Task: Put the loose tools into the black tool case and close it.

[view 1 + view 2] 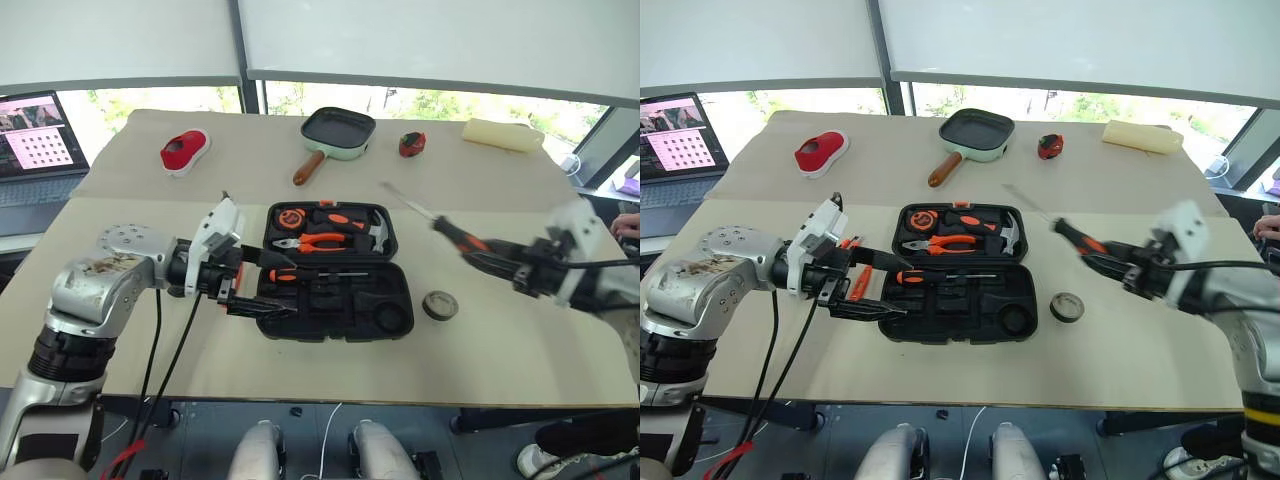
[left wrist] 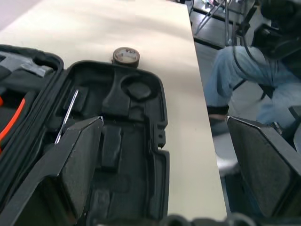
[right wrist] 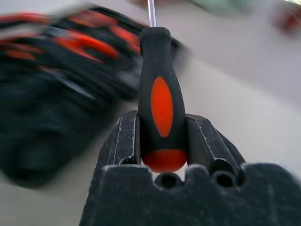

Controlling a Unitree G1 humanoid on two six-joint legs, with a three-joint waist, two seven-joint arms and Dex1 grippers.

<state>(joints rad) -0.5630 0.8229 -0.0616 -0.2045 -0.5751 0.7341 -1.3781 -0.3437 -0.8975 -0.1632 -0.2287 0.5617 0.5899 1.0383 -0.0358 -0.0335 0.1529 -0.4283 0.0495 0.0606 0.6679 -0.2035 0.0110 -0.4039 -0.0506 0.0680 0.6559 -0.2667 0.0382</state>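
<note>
The screwdriver in my right gripper, now above the table beside the case, will be let go in the tool case's near half (image 1: pixel 344 283) (image 3: pixel 68 98), where I need to set it alongside the body of the screwdriver that is resting there.
The black tool case (image 1: pixel 392 297) lies open in the middle of the table. One screwdriver (image 1: pixel 318 274) rests in its near half. My right gripper (image 1: pixel 492 262) hovers above the table to the right of the case, shut on the orange-and-black handle of a second screwdriver (image 3: pixel 162 103), whose shaft points toward the far left. The small black tape roll (image 1: pixel 439 305) lies on the table just right of the case. My left gripper (image 1: pixel 290 288) is open at the case's left edge, holding nothing. An orange tool (image 1: pixel 862 282) lies beneath it, mostly hidden.
Orange pliers (image 1: pixel 322 241), a hammer and a tape measure fill the case's far half. At the back stand a green pan (image 1: pixel 338 133), a red object (image 1: pixel 185 150), a small red-black item (image 1: pixel 412 144) and a cream block (image 1: pixel 502 135). A laptop (image 1: pixel 38 140) is far left; a seated person (image 2: pixel 244 80) is at the right.
</note>
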